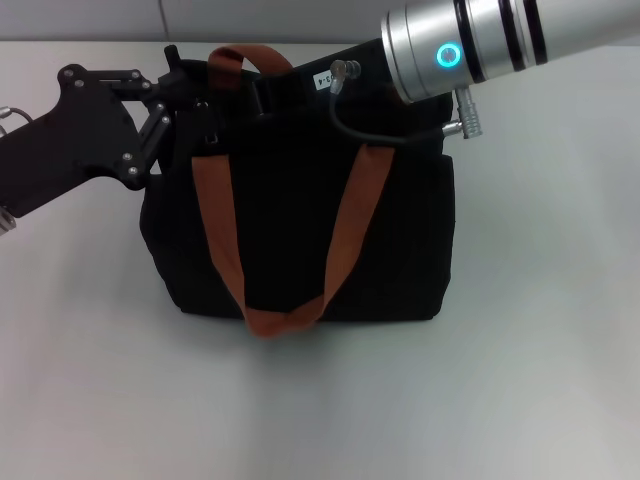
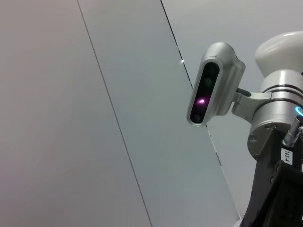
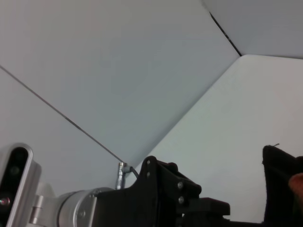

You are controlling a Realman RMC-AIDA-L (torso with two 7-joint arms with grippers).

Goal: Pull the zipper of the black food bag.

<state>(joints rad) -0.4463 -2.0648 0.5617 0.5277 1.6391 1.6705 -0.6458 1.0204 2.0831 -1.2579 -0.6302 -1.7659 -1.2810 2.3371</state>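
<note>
The robot's right gripper should release the zipper pull just above the front strap's upper end (image 1: 381, 115) nearest the silver wrist.
The black food bag (image 1: 395, 240) stands upright on the white table in the head view, with one orange-brown strap (image 1: 222, 240) hanging down its front and another (image 1: 245, 55) arching over its top. My left gripper (image 1: 185, 92) is at the bag's top left corner; it also shows in the right wrist view (image 3: 215, 208), beside the bag's corner (image 3: 281, 179). My right gripper (image 1: 295, 85) reaches in over the top edge and is black against the bag. I cannot make out the zipper pull.
The white table (image 1: 540, 330) surrounds the bag, with a wall behind it. The right arm's silver wrist (image 1: 450, 45), with a blue ring light and a black cable (image 1: 350, 125), hangs over the bag's top right.
</note>
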